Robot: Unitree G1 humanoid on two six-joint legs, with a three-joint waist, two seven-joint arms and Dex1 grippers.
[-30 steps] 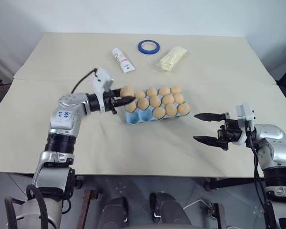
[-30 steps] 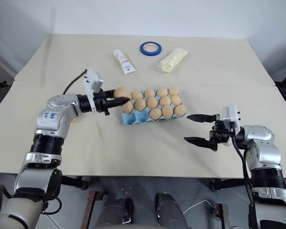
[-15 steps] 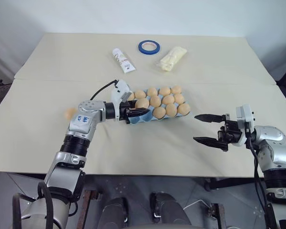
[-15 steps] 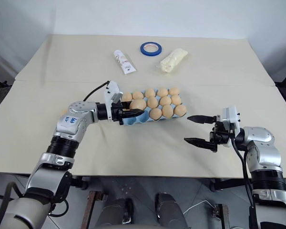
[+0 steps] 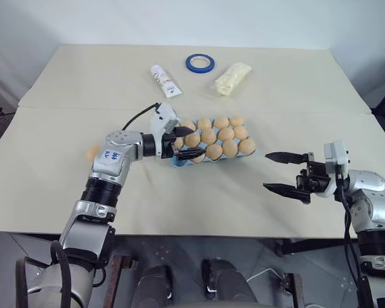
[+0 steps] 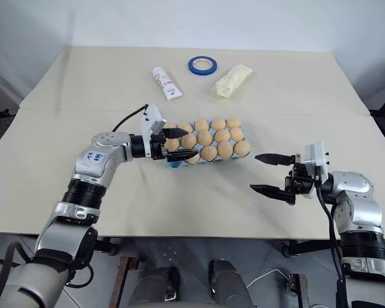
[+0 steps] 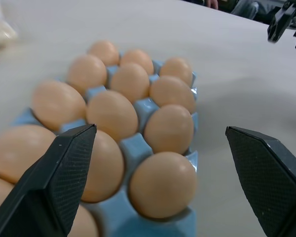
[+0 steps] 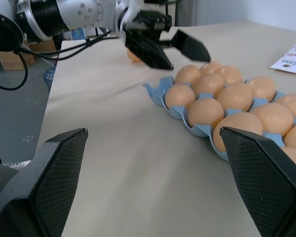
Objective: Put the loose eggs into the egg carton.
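The loose egg beside my left arm is next: my left gripper will leave the egg carton, go to it and close around that egg's middle (image 5: 93, 153).
The light blue egg carton (image 5: 178, 162) lies mid-table with several tan eggs (image 5: 226, 134) in its cups. My left gripper (image 5: 187, 142) is open over the carton's left end, its fingers (image 7: 64, 177) straddling an egg (image 5: 192, 139) that rests in a cup. One loose egg (image 5: 93, 153) lies on the table to the left of my left arm, and the right wrist view catches the same egg (image 8: 133, 55) behind that gripper. To the right of the carton my right gripper (image 5: 277, 172) hovers open and empty, pointing left toward it.
At the back of the table are a blue tape ring (image 5: 199, 62), a white tube (image 5: 165, 81) and a clear plastic bag (image 5: 232, 77). The table's front edge (image 5: 212, 236) runs just below both arms.
My left gripper carried an egg rightward to the carton's left end, then opened; the egg now rests in a cup. The right gripper stayed put and open.
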